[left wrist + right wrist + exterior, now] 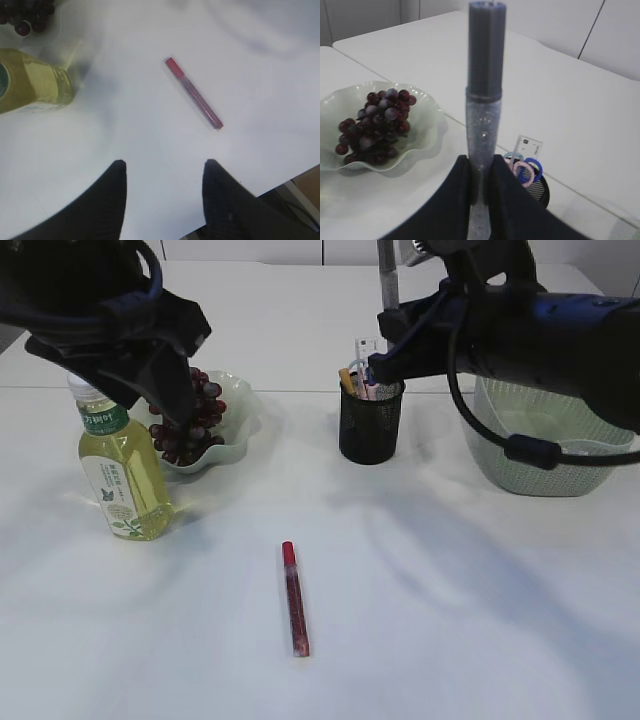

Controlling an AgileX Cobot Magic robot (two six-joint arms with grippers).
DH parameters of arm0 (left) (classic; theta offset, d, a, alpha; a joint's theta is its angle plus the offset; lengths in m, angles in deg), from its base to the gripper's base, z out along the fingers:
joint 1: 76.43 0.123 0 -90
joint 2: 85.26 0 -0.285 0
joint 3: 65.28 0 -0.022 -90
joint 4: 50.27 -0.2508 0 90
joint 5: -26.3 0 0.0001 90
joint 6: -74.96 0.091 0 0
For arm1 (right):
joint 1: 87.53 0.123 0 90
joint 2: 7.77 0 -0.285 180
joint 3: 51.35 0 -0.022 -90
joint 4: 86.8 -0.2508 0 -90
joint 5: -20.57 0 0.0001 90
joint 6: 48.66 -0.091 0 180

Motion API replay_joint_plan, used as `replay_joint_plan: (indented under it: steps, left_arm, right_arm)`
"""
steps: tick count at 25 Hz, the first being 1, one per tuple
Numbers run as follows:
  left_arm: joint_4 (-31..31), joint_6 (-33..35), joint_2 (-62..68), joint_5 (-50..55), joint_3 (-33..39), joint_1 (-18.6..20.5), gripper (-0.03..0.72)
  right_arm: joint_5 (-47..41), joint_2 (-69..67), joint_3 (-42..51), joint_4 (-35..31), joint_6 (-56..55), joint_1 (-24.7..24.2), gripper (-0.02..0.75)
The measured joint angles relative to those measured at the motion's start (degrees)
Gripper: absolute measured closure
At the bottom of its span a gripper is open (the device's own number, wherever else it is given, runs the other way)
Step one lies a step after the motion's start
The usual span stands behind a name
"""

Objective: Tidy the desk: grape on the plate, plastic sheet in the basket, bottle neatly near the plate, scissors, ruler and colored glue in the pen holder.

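Note:
Next, my right gripper lets go of the grey glitter glue pen in the black mesh pen holder [367, 391] [517, 179] next to the scissors.
My right gripper [481, 165] is shut on a grey glitter glue pen [483, 100] and holds it upright above the black mesh pen holder [370, 425]; the pen also shows in the exterior view [388, 280]. The holder [538, 189] contains scissors with coloured handles [522, 168] and a clear ruler [529, 146]. A red glue pen [294, 598] lies on the table in front; it also shows in the left wrist view [194, 93]. Grapes [195, 420] lie on the pale green plate [240, 405]. The bottle [125, 475] stands upright beside the plate. My left gripper [165, 165] is open and empty, high above the table near the bottle.
A pale green basket [545, 455] stands at the right behind my right arm; I cannot make out its contents. The table's front edge [280, 182] shows in the left wrist view. The white tabletop [450, 620] surrounds the red glue pen.

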Motion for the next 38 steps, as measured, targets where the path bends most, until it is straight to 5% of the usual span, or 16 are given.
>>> replay_joint_plan:
  steps: [8,18,38]
  left_arm:
    - [0.0,0.0,0.0,0.0,0.0,0.0,0.335]
    - [0.0,0.0,0.0,0.0,0.0,0.0,0.337]
    - [0.25,0.0,0.0,0.0,0.0,0.0,0.34]
  right_arm:
    - [1.0,-10.51,-11.95,-0.53,0.1,-4.88,0.645]
    - [1.0,-23.6,-24.28,-8.78,-0.47,-5.7,0.646]
    - [-2.44,-29.07,-27.8,-9.41,-0.86,-5.7,0.644]
